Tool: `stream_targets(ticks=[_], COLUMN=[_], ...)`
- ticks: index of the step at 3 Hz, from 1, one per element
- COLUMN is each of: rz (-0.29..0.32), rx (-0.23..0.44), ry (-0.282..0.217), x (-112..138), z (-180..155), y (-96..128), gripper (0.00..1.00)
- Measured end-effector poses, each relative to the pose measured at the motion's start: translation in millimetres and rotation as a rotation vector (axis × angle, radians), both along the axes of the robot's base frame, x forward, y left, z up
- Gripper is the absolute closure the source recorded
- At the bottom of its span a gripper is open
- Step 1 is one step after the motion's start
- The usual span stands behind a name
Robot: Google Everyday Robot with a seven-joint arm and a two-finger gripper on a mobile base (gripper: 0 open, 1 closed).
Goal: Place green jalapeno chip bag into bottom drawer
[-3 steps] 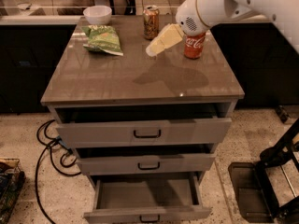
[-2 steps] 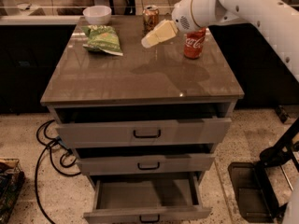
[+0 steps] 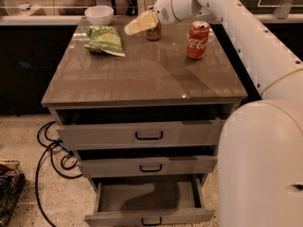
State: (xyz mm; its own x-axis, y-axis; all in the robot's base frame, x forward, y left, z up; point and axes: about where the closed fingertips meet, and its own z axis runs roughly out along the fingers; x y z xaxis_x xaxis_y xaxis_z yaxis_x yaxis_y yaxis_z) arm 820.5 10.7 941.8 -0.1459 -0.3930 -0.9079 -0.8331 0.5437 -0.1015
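Next, my gripper needs to go to the middle (image 3: 101, 41) of the green jalapeno chip bag, in front of the white bowl, and close there.
The green jalapeno chip bag (image 3: 104, 39) lies flat on the far left of the grey cabinet top (image 3: 142, 74). My gripper (image 3: 131, 27) reaches in from the right, above the back of the top. It hangs just right of the bag, apart from it, and holds nothing. The bottom drawer (image 3: 149, 202) is pulled far out below, and its grey interior shows nothing inside. The two drawers above it stand slightly ajar.
A red soda can (image 3: 197, 40) stands at the back right of the top. A tan can (image 3: 153, 30) stands at the back middle, partly behind my gripper. A white bowl (image 3: 99, 14) sits behind the bag. Black cables (image 3: 52, 150) lie on the floor at the left. My arm fills the right side.
My gripper has swung left across the back of the top, from near the red can to just right of the chip bag. The view of the cabinet has not changed.
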Motion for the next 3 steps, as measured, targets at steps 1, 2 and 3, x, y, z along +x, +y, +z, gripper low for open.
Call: stream_targets(ticks=[1, 2, 3], rz=[0.066, 0.066, 0.071], rx=[-0.035, -0.035, -0.081], ry=[0.140, 0.140, 0.188], x=[13, 13, 16], z=[-17, -17, -48], y=[39, 39, 84], gripper=[0.00, 0.00, 0.00])
